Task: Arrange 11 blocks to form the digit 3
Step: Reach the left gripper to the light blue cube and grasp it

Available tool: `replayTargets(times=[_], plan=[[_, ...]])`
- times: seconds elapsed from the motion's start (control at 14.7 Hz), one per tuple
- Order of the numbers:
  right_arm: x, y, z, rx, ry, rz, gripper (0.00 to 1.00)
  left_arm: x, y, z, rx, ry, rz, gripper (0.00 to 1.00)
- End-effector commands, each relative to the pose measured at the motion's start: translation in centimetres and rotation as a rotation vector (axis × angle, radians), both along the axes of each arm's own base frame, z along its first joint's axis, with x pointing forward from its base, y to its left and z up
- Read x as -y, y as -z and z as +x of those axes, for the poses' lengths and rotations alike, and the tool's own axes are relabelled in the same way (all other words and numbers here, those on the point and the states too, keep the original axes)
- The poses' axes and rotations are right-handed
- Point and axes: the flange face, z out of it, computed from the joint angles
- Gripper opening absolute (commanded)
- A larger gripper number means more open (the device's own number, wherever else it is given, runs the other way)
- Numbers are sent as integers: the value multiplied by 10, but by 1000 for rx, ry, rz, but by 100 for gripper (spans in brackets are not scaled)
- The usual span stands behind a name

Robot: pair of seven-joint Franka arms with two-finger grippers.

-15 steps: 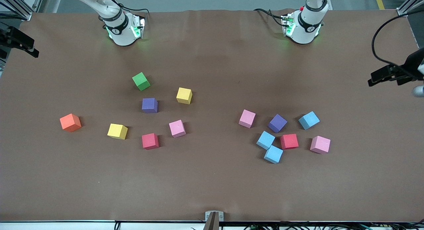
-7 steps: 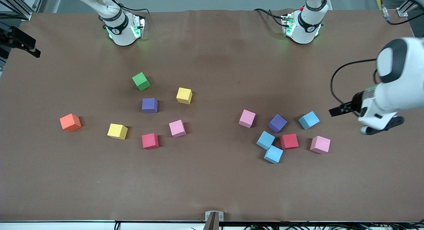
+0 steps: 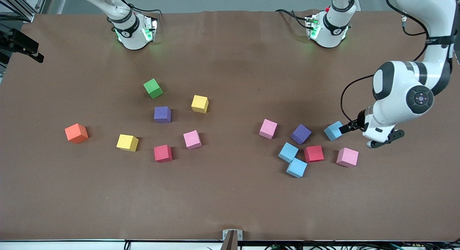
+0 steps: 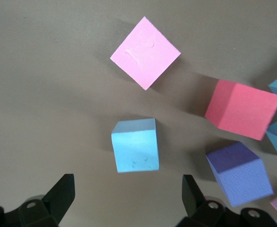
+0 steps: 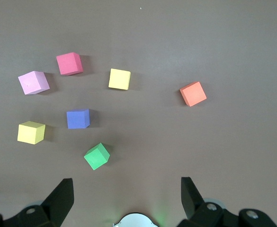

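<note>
The lone light blue block sits apart from the touching light blue blocks. My left gripper needs to close on the opposite sides (image 3: pixel 334 131) (image 4: pixel 136 150) of that lone block.
The blocks lie loose in two scattered groups, and no digit 3 shows. Toward the left arm's end are a light blue block (image 3: pixel 333 131) (image 4: pixel 134 144), pink (image 3: pixel 347 157) (image 4: pixel 145 53), red (image 3: pixel 313 153) (image 4: pixel 242 109), purple (image 3: pixel 300 133) (image 4: pixel 240 172), another pink (image 3: pixel 268 128) and two touching light blue blocks (image 3: pixel 288 152). Toward the right arm's end are yellow (image 3: pixel 199 104), purple (image 3: pixel 162 114), pink (image 3: pixel 192 139), red (image 3: pixel 163 153) and yellow (image 3: pixel 127 142). My left gripper (image 3: pixel 351 127) (image 4: pixel 127 189) is open and still well above the first light blue block, holding nothing. My right gripper (image 5: pixel 127 194) waits open, high over the table.
A green cube (image 3: pixel 153 88) (image 5: pixel 96 156) and an orange cube (image 3: pixel 76 133) (image 5: pixel 193 93) sit with the group at the right arm's end. Bare brown table (image 3: pixel 230 199) stretches between the two groups and along the edge nearest the front camera.
The left arm has swung in from the left arm's end of the table and come above the light blue block. No block has moved. The right arm has stayed put.
</note>
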Motion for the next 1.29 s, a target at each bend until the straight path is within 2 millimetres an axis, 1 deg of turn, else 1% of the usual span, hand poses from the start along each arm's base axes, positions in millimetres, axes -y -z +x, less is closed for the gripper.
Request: replayTargets(times=[0.0, 0.14, 0.41, 0.61, 0.82, 0.89, 1.02, 1.09, 1.16, 1.23], plan=[[1, -3, -4, 6, 9, -3, 100, -4, 18, -24, 63, -9, 10, 100], [-1, -3, -4, 3, 6, -3, 100, -5, 33, -30, 83, -28, 9, 100], [-2, -3, -4, 2, 3, -3, 100, 0, 69, -27, 86, -79, 13, 100], [-2, -3, -4, 3, 1, -3, 100, 2, 85, -29, 66, -98, 18, 100], [-2, -4, -4, 6, 3, -4, 100, 6, 95, -30, 59, -91, 19, 100], [-2, -4, -4, 6, 3, -4, 100, 5, 101, -31, 49, -96, 21, 96], [-2, -4, -3, 8, 3, -4, 100, 6, 107, -32, 39, -103, 23, 68], [-1, -6, -3, 12, 5, -4, 100, 6, 106, -30, 42, -102, 23, 53], [0, -8, -4, 18, 6, -4, 100, 6, 104, -30, 45, -101, 22, 41], [0, -9, -4, 20, 8, -4, 100, 6, 99, -28, 53, -101, 21, 35]])
